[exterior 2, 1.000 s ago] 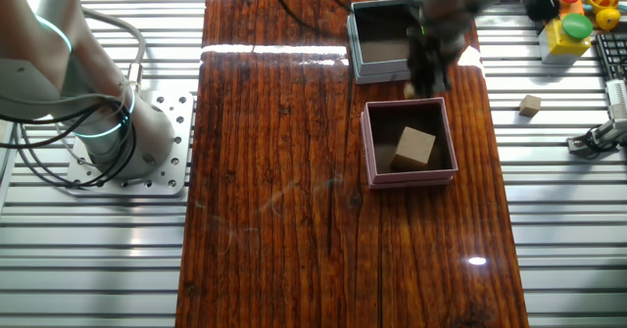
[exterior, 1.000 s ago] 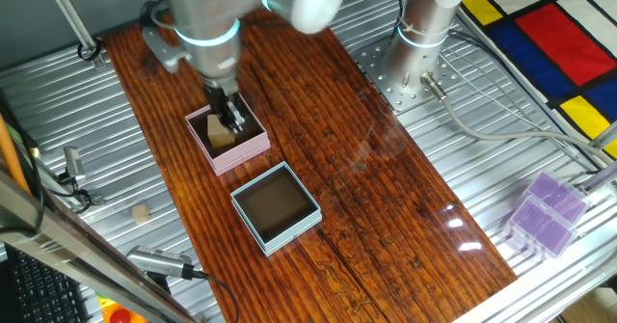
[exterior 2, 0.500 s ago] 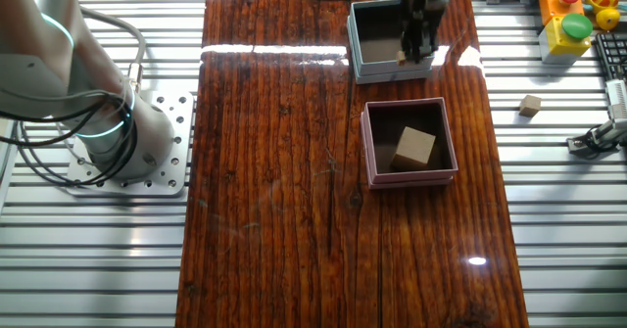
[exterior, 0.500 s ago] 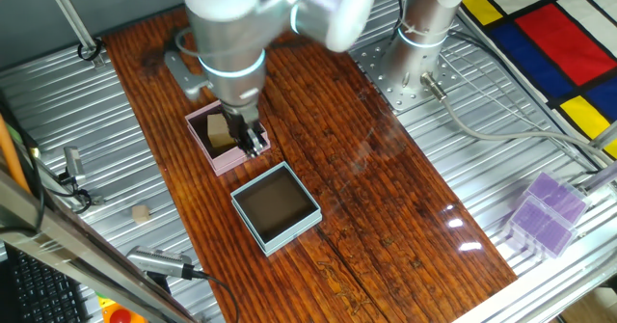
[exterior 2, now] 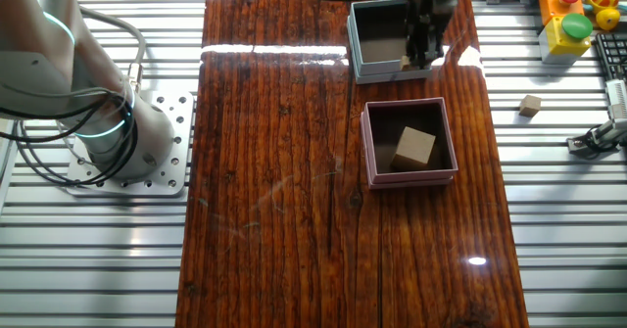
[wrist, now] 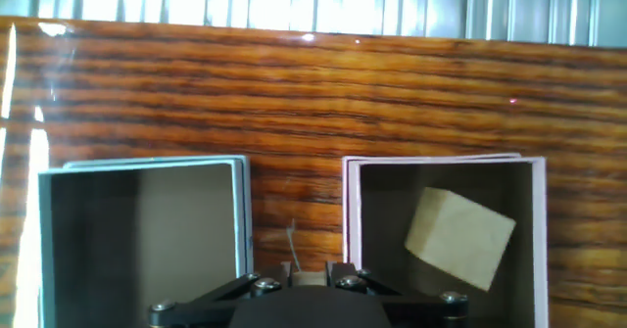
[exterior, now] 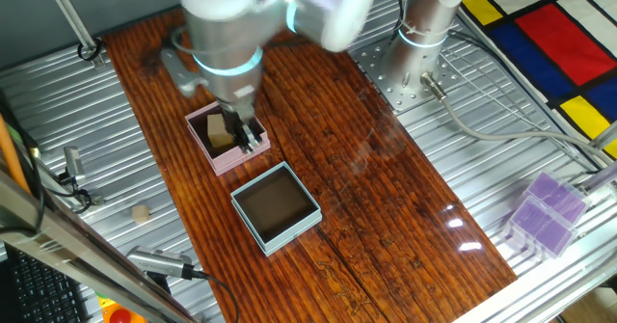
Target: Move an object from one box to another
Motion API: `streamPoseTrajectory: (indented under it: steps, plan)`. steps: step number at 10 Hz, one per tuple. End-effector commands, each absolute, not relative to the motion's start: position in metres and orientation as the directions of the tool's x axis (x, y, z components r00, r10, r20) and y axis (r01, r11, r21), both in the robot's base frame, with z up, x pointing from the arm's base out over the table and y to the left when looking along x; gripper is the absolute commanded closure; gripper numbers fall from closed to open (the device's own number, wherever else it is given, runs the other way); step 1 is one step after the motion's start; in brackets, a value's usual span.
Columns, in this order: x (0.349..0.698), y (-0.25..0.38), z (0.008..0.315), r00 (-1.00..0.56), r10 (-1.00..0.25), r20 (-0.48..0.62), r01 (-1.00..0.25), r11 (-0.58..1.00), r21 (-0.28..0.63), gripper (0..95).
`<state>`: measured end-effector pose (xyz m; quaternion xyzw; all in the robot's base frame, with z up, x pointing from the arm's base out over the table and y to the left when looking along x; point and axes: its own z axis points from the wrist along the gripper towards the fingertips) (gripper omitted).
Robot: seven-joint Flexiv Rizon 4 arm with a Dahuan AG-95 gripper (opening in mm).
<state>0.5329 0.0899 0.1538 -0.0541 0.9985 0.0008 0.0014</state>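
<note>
I should release the small tan block, now between the gripper's jaws, with my gripper inside the light blue box (exterior: 249,201) (wrist: 210,209), near its corner toward the pink box.
The light tan wooden cube (exterior 2: 414,148) lies tilted inside the pink box (exterior 2: 411,178); it also shows in the hand view (wrist: 458,238) and in both fixed views (exterior: 220,135). The light blue box (exterior 2: 355,39) has nothing in it. In the hand view the blue box (wrist: 137,164) is on the left and the pink box (wrist: 441,160) on the right. My gripper (wrist: 303,269) hangs above the strip of table between them, clear of the cube. Its jaws stand close together with a small tan bit between them. It also shows in both fixed views (exterior 2: 421,59) (exterior: 251,140).
A small tan block (exterior 2: 530,105) lies on the metal slats beside the wooden board; one also shows in the other view (exterior: 142,212). The arm's base (exterior: 424,34) stands at the board's far side. A purple case (exterior: 545,212) and coloured toys (exterior 2: 573,24) sit off the board.
My gripper has moved from above the pink box towards the blue box, then barely shifted. The cube has stayed in the pink box.
</note>
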Motion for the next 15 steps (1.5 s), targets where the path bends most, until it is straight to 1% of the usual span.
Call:
streamPoseTrajectory:
  steps: [1, 4, 6, 7, 8, 10, 15]
  plan:
    - [0.534, 0.090, 0.152, -0.974, -0.228, 0.005, -0.228, 0.974, 0.014, 95.0]
    - [0.534, 0.090, 0.152, -0.979, -0.206, -0.002, -0.206, 0.978, 0.028, 95.0]
    - [0.533, 0.094, 0.152, -0.990, -0.141, -0.002, -0.141, 0.990, 0.024, 95.0]
    - [0.531, 0.115, 0.147, -0.994, -0.112, -0.003, -0.112, 0.993, 0.022, 95.0]
    - [0.530, 0.124, 0.144, -0.994, -0.105, -0.004, -0.105, 0.994, 0.022, 95.0]
    - [0.524, 0.152, 0.129, -0.997, -0.079, -0.006, -0.079, 0.997, 0.021, 95.0]
    - [0.520, 0.166, 0.091, -0.996, -0.079, -0.035, -0.080, 0.997, 0.023, 95.0]
